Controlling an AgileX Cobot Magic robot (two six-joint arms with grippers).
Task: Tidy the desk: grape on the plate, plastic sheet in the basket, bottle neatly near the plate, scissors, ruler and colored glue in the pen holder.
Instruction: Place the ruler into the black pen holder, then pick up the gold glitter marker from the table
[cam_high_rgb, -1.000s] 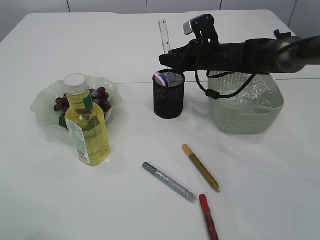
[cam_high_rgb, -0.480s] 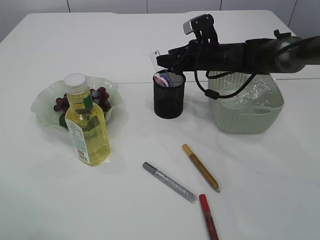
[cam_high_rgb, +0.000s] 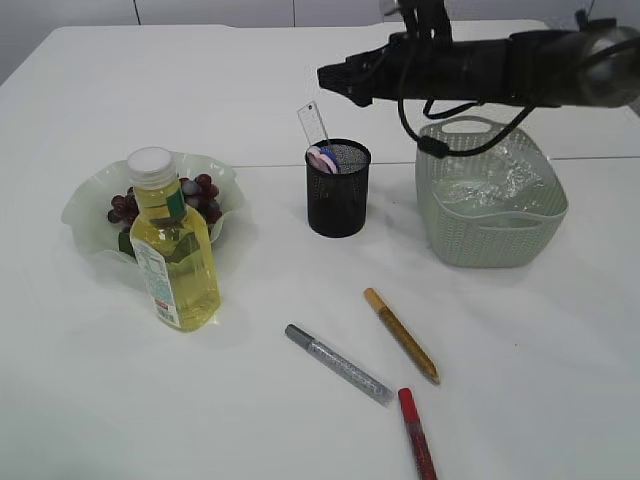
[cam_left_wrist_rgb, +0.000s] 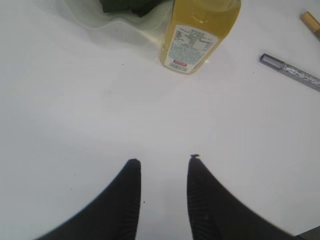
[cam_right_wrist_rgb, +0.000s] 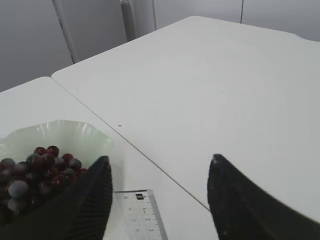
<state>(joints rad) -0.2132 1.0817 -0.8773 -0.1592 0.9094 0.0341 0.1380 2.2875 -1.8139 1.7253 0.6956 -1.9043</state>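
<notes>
Next, I move my right gripper to the gold glue pen and close it on the pen's body (cam_high_rgb: 397, 330), near the middle, just below its cap.
The clear ruler (cam_high_rgb: 314, 124) stands tilted in the black mesh pen holder (cam_high_rgb: 338, 195), beside the scissors' pink and blue handles (cam_high_rgb: 322, 157). My right gripper (cam_high_rgb: 335, 78) hovers above the holder, open and holding nothing; in its wrist view the right gripper (cam_right_wrist_rgb: 160, 160) has the ruler's top (cam_right_wrist_rgb: 141, 215) below its jaws. Grapes (cam_high_rgb: 195, 193) lie on the pale green plate (cam_high_rgb: 85, 205), and the yellow bottle (cam_high_rgb: 176, 250) stands upright at its front. Silver (cam_high_rgb: 338, 363), gold (cam_high_rgb: 401, 335) and red (cam_high_rgb: 417, 432) glue pens lie on the table. My left gripper (cam_left_wrist_rgb: 164, 162) is open over bare table.
The green basket (cam_high_rgb: 490, 225) at the right holds the crumpled plastic sheet (cam_high_rgb: 495, 180). In the left wrist view the bottle (cam_left_wrist_rgb: 200, 30) and the silver pen (cam_left_wrist_rgb: 290, 72) lie ahead of the jaws. A table seam runs behind the holder.
My right gripper let go of the ruler, which dropped lower into the holder and leans left. The gripper opened wider and rose. The left gripper's jaws have not changed.
</notes>
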